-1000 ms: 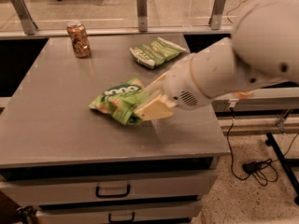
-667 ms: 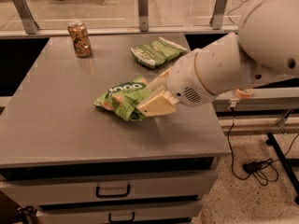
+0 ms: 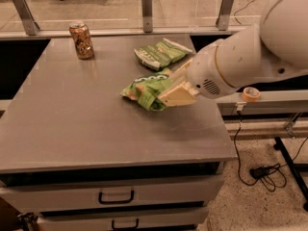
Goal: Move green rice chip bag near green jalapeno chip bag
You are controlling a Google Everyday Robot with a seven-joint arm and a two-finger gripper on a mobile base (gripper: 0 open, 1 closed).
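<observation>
My gripper is to put the green rice chip bag down against the front edge of the green jalapeno chip bag (image 3: pixel 174 68).
The light-green rice chip bag (image 3: pixel 144 91) is held just above the grey table top (image 3: pixel 72 124), right of its middle. My gripper (image 3: pixel 169 88) is shut on the bag's right end, its cream fingers (image 3: pixel 179 95) clamping it from the right. The darker green jalapeno chip bag (image 3: pixel 160 54) with white ends lies flat at the back of the table, a short way behind the held bag. My large white arm (image 3: pixel 255 47) comes in from the right and hides part of the table's right edge.
A brown soda can (image 3: pixel 82 41) stands at the back left of the table. Drawers with handles (image 3: pixel 116 197) sit below the front edge. A roll of tape (image 3: pixel 250 94) rests on the ledge at the right. Cables (image 3: pixel 262 170) lie on the floor.
My gripper has carried the rice chip bag to the right and toward the back, closer to the jalapeno chip bag. The can and jalapeno bag have not moved.
</observation>
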